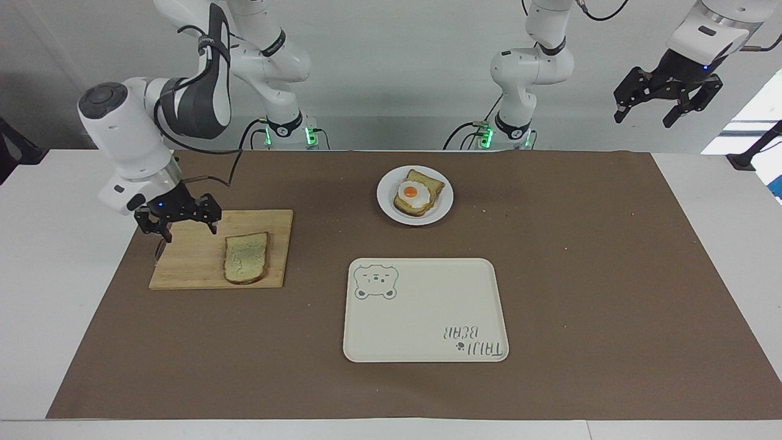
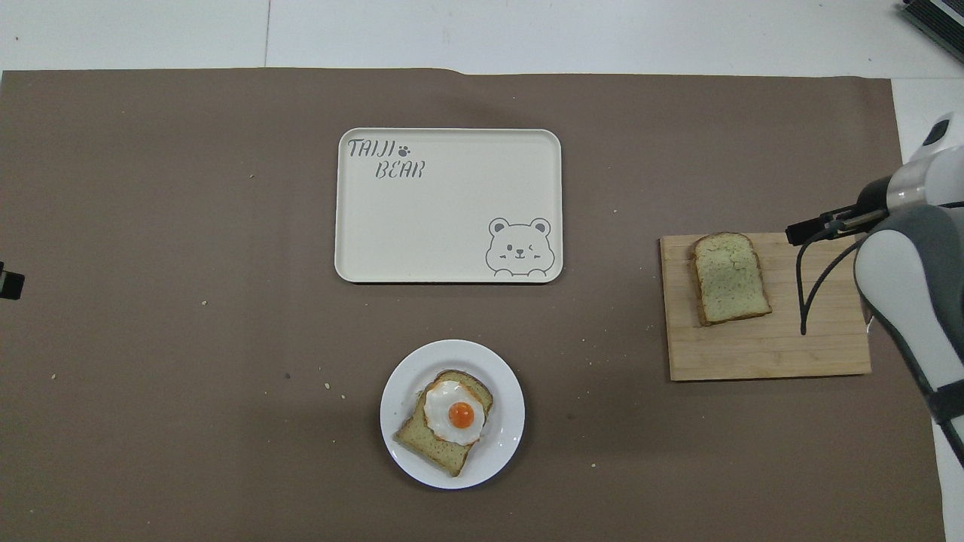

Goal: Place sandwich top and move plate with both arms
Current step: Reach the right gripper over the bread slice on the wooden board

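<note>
The robot's right gripper needs to next move to the side edge of the sandwich top [image 2: 759,270] facing the cutting board's handle end and close there.
The sandwich top [image 1: 246,256] [image 2: 729,277], a pale bread slice, lies flat on a wooden cutting board [image 1: 189,269] [image 2: 768,354]. My right gripper [image 1: 189,231] hangs open just over the board's handle end, beside the slice and apart from it. The small white plate [image 1: 441,211] [image 2: 504,452] sits nearer to the robots at mid-table and carries a toasted slice topped with a fried egg [image 1: 410,192] [image 2: 459,413]. High over the left arm's end of the table, my left gripper [image 1: 644,121] waits open and empty.
A cream rectangular tray [image 1: 427,318] [image 2: 452,226] with a bear drawing lies farther from the robots than the plate. A brown mat [image 1: 580,275] covers the table, with crumbs scattered on it. The right arm's cable [image 2: 809,278] hangs over the board.
</note>
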`<state>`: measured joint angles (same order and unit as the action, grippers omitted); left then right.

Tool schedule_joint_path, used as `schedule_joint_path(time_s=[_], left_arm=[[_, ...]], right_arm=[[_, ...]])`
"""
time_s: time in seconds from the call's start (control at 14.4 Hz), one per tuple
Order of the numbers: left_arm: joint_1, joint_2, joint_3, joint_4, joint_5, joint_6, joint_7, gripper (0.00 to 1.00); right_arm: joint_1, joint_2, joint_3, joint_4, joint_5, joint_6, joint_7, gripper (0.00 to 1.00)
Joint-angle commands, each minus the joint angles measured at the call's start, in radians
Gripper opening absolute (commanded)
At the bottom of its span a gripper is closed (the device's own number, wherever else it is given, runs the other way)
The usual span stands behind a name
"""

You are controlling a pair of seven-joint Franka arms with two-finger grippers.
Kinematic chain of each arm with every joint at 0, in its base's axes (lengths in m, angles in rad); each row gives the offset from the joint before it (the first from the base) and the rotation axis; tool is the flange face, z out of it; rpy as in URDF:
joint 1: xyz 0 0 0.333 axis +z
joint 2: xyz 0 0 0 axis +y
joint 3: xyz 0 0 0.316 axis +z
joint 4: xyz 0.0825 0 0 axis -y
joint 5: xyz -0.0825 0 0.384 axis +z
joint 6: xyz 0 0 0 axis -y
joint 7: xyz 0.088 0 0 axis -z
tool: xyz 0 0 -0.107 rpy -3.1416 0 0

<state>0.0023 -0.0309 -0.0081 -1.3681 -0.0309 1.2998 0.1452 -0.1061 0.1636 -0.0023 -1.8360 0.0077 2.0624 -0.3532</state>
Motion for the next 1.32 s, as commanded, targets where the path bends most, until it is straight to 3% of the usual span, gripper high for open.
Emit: schedule_joint_path(time_s=[0.0, 0.14, 0.49, 0.91, 1.11, 1.25], left_arm=[[0.007, -0.027, -0.003, -0.032, -0.003, 0.0, -0.004, 1.0], [0.007, -0.027, -0.003, -0.032, -0.003, 0.0, -0.004, 1.0], [0.007, -0.027, -0.003, -0.032, -0.003, 0.0, -0.004, 1.0], [0.007, -0.027, -0.003, -0.032, -0.003, 0.0, -0.004, 1.0], [0.008, -0.027, -0.003, -0.032, -0.003, 0.0, -0.004, 1.0], [0.007, -0.027, -0.003, -0.032, -0.003, 0.0, -0.004, 1.0]], right_arm=[[-0.006, 0.026, 0.001, -0.064, 0.119, 0.053, -0.119, 1.0], [-0.02, 0.053, 0.001, -0.107, 0.155, 0.125, -0.193, 1.0], [-0.046, 0.132, -0.001, -0.137, 0.265, 0.162, -0.257, 1.0], [-0.058, 0.137, -0.001, -0.181, 0.27, 0.19, -0.274, 1.0], [-0.057, 0.137, -0.001, -0.181, 0.27, 0.188, -0.265, 0.51], [-0.056, 0.139, -0.001, -0.18, 0.27, 0.188, -0.242, 0.24]])
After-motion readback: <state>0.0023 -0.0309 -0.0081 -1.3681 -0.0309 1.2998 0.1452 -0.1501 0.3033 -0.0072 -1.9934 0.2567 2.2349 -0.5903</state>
